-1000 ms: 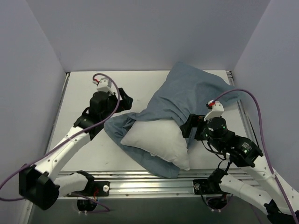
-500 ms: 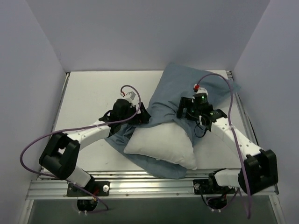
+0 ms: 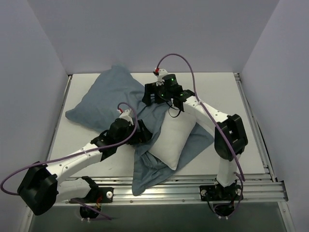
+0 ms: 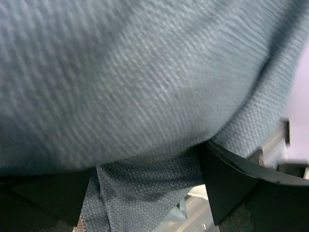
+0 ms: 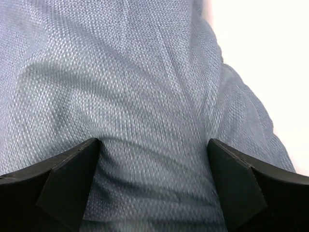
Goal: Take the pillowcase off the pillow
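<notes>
Both my grippers are on the pillowcase, so next my right gripper grabs the white pillow's exposed side [image 3: 185, 134] and pulls while my left gripper holds the pillowcase.
The blue-grey pillowcase [image 3: 104, 99] lies spread flat at the back left, and its loose end trails toward the near edge. The white pillow [image 3: 175, 137] sticks out of it at the centre, tilted. My left gripper [image 3: 141, 133] is at the pillow's left edge on the cloth. In the left wrist view the left gripper [image 4: 147, 159] is open, with a fold of pillowcase [image 4: 145, 87] between the wide jaws. My right gripper [image 3: 153, 94] is on the cloth at the back centre. In the right wrist view the right gripper [image 5: 153, 142] is open, pressed onto bulging pillowcase [image 5: 145, 72].
Lilac walls close in the white table [image 3: 227, 96] at the left, back and right. A metal rail [image 3: 169, 186] runs along the near edge. Purple cables loop over both arms.
The pillow and its case have swung left, so the case's bulk now lies at the back left. My right gripper moved to the back centre. My left gripper moved toward the near centre.
</notes>
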Robot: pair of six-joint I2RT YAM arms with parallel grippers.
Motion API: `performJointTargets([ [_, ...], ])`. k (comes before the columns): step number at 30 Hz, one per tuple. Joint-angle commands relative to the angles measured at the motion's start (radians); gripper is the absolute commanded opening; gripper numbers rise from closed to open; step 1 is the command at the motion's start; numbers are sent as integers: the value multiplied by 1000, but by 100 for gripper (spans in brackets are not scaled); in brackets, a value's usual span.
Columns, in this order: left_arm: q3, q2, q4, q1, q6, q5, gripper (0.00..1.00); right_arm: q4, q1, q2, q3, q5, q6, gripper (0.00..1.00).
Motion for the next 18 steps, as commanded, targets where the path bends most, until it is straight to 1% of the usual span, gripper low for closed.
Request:
performJointTargets([
  [1, 91, 70, 77, 108, 23, -32, 95, -58, 5, 27, 129, 28, -57, 89],
  [2, 117, 94, 71, 116, 45, -24, 95, -63, 5, 23, 146, 89, -68, 89],
  [3, 143, 102, 46, 117, 59, 5, 95, -122, 6, -3, 166, 117, -91, 90],
  [4, 189, 102, 29, 117, 68, 11, 95, -144, 5, -23, 169, 138, -105, 91],
  [5, 203, 90, 17, 116, 79, 22, 95, -162, 5, -46, 160, 161, -114, 91],
  [6, 212, 76, -26, 116, 77, 43, 95, -172, 6, -112, 139, 206, -117, 93],
  [8, 217, 9, -58, 110, 63, 39, 96, -178, 8, -190, 37, 253, -107, 96],
  [9, 217, -17, -123, 108, 32, 15, 96, -199, 8, -271, -1, 331, -90, 98],
  [10, 217, -42, -162, 107, 16, 2, 96, -219, 9, -313, -67, 355, -55, 99],
  [11, 218, -94, -200, 104, -10, -10, 96, -240, 11, -350, -102, 367, -41, 100],
  [12, 218, -123, -275, 102, -21, -33, 97, -259, 15, -429, -142, 370, -27, 100],
  [13, 218, -145, -309, 102, -24, -50, 97, -262, 21, -472, -224, 369, 0, 100],
  [14, 218, -187, -360, 102, -18, -56, 97, -256, 28, -511, -269, 355, 4, 100],
  [15, 218, -204, -379, 102, -10, -62, 97, -244, 43, -583, -314, 332, 8, 100],
  [16, 221, -215, -397, 105, 0, -71, 97, -247, 48, -615, -351, 299, 13, 100],
  [17, 224, -223, -431, 108, 29, -82, 97, -250, 55, -640, -412, 291, 30, 100],
  [18, 235, -220, -448, 110, 42, -96, 97, -259, 60, -681, -440, 289, 41, 100],
])
